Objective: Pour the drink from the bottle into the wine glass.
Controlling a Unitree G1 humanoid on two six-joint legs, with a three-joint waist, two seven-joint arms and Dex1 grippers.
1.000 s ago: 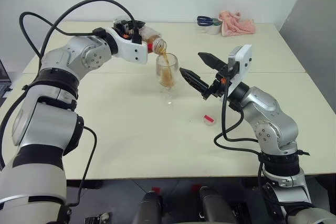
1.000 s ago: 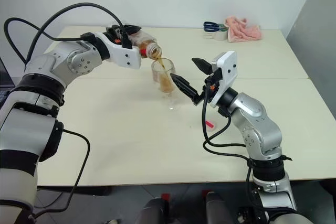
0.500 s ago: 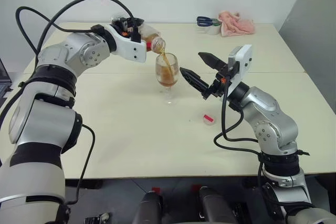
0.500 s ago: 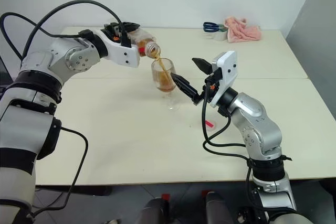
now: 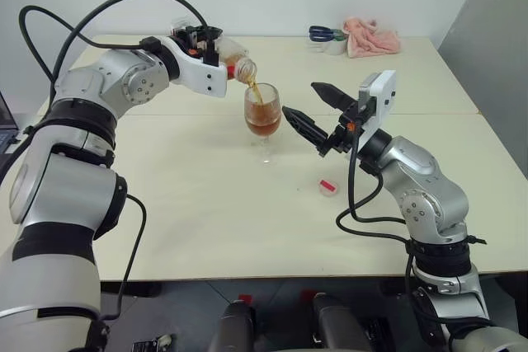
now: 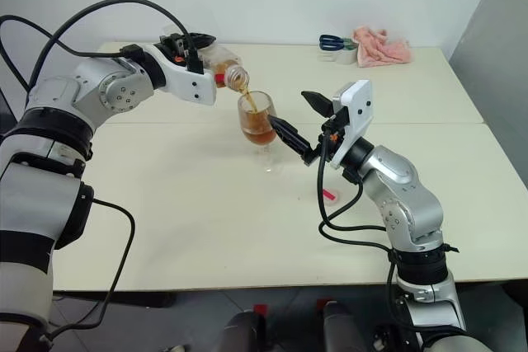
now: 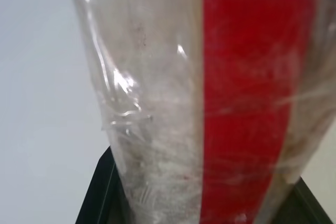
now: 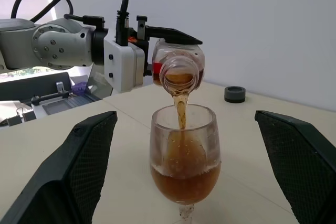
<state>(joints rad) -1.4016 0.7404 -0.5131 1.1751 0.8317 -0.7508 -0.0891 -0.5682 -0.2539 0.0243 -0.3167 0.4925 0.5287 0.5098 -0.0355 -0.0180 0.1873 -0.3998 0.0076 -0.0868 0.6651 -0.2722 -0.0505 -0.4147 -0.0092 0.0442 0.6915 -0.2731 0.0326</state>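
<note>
Next, my left gripper sets the clear bottle free on the bare table, on that gripper's own side of the wine glass (image 5: pixel 163 161).
My left gripper (image 5: pixel 213 42) is shut on the clear bottle (image 5: pixel 234 61), which lies tilted with its open mouth just above the rim of the wine glass (image 5: pixel 263 117). A thin amber stream of the drink (image 8: pixel 181 113) runs from the bottle (image 8: pixel 177 62) into the glass (image 8: pixel 184 145), whose bowl is roughly half full. The bottle's red-and-white label (image 7: pixel 247 103) shows close up in the left wrist view. My right gripper (image 5: pixel 299 97) stands open just right of the glass, both fingers pointing toward the bowl without touching it.
A small red-and-white cap (image 5: pixel 329 187) lies on the table right of the glass. At the far right of the cream table (image 5: pixel 206 204) are a pink cloth (image 5: pixel 372 37) and blue-handled scissors (image 5: pixel 323 34) on a white roll. A small black ring (image 8: pixel 234 94) sits further back.
The stream keeps running into the glass. My left elbow has lifted a little while the bottle stays over the rim. The right arm has not moved.
</note>
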